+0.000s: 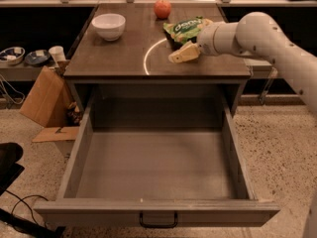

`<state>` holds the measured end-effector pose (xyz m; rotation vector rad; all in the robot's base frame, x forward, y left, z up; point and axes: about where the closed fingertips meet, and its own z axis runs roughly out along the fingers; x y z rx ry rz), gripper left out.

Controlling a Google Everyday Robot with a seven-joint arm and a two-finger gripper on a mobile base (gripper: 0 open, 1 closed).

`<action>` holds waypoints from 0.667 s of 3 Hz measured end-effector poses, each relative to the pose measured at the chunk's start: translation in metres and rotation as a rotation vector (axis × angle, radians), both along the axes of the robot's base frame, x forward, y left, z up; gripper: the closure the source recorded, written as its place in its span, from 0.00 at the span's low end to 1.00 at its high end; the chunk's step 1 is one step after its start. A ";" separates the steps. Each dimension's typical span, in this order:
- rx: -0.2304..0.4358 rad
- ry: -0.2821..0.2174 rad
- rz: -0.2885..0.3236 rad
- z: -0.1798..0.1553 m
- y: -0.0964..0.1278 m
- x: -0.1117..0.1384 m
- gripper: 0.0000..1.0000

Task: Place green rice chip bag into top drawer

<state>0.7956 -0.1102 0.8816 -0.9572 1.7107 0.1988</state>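
Next, I grip the green rice chip bag's end (202, 26) nearest the white arm, away from the white bowl.
The green rice chip bag (184, 29) lies on the cabinet top at the back right, with white "dang" lettering facing up. My gripper (181, 55) reaches in from the right on a white arm and sits just in front of the bag, low over the top, its pale fingers pointing left. The top drawer (79, 148) is pulled fully out below the cabinet top. Its flat grey bottom is bare, and a small black handle (158, 220) sits on the front panel.
A white bowl (109, 26) stands at the back left of the cabinet top (114, 58) and a red apple (162, 8) at the back centre. A cardboard box (43, 97) leans on the floor left of the cabinet. A shelf with small dishes (25, 56) is farther left.
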 end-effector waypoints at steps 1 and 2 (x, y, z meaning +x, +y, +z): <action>0.108 0.005 -0.086 -0.019 -0.007 0.015 0.00; 0.122 -0.025 -0.113 -0.013 -0.010 0.022 0.00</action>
